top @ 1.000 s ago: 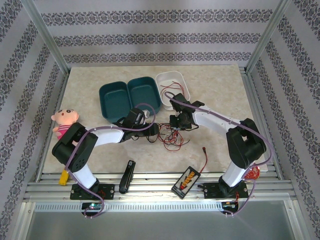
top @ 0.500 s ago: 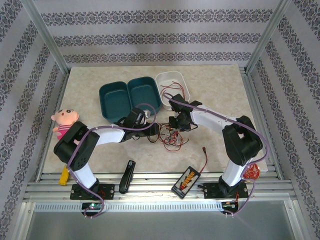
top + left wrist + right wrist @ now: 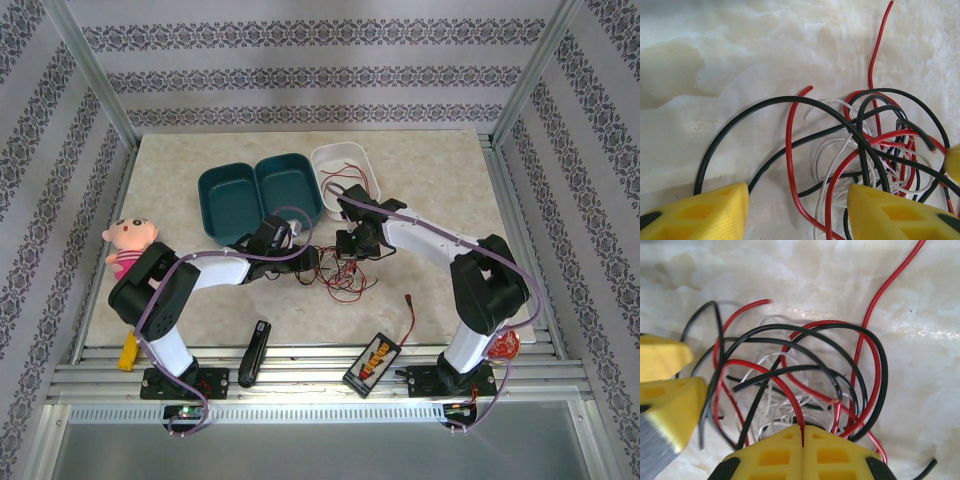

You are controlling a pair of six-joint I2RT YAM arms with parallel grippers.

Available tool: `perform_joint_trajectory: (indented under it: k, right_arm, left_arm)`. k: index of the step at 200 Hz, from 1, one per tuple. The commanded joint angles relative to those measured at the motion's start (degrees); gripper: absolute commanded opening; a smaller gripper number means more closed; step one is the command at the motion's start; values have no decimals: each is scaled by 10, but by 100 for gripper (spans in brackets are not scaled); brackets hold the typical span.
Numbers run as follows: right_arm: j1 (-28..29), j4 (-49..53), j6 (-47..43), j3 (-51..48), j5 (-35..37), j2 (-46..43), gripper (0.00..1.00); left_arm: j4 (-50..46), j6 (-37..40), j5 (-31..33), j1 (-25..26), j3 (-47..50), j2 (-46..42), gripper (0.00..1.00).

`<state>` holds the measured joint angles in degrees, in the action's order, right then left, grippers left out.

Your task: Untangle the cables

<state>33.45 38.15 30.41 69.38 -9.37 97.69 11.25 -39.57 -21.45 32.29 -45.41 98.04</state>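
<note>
My right gripper will let go of the red cable's arch that it pinches amid black loops and grab the part of the red cable (image 3: 724, 366) beside my left gripper, then lift it clear.
The cables (image 3: 337, 274) lie as one tangle of red, black and white wire on the table between my two grippers. In the right wrist view my right gripper (image 3: 802, 434) is shut, pinching a red cable (image 3: 760, 368) that arches up out of the heap; black loops (image 3: 881, 371) and white strands (image 3: 771, 405) lie under it. In the left wrist view my left gripper (image 3: 797, 210) stands open low over the tangle's left side. A red cable (image 3: 789, 150), a black cable (image 3: 740, 117) and white wire (image 3: 822, 150) run between its yellow fingers (image 3: 705, 210), untouched by the pads.
Two teal bins (image 3: 232, 200) and a white bin (image 3: 345, 165) holding a red wire stand behind the tangle. A doll (image 3: 128, 245) lies at the left edge. Near the front are a black bar (image 3: 254, 352) and a black-and-yellow box (image 3: 373, 360) with a red lead (image 3: 410, 315).
My right gripper has closed on the red cable and shifted slightly left. The left gripper's fingers have narrowed a little; the arm has barely moved.
</note>
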Motion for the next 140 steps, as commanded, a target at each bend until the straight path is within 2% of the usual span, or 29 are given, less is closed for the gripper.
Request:
perform_joint_trajectory:
  k: [1, 74, 101, 140]
  right_arm:
    - [6, 11, -17, 21, 2, -43, 0]
    - [8, -2, -33, 20, 5, -95, 0]
    - [8, -27, -23, 5, -45, -69, 0]
    - [11, -80, 13, -12, -107, -31, 8]
  left_arm:
    - [15, -9, -8, 8, -15, 15, 54]
    - [19, -11, -7, 8, -13, 18, 46]
    - [24, -12, -7, 8, -9, 19, 40]
    - [30, -17, -14, 8, -11, 26, 31]
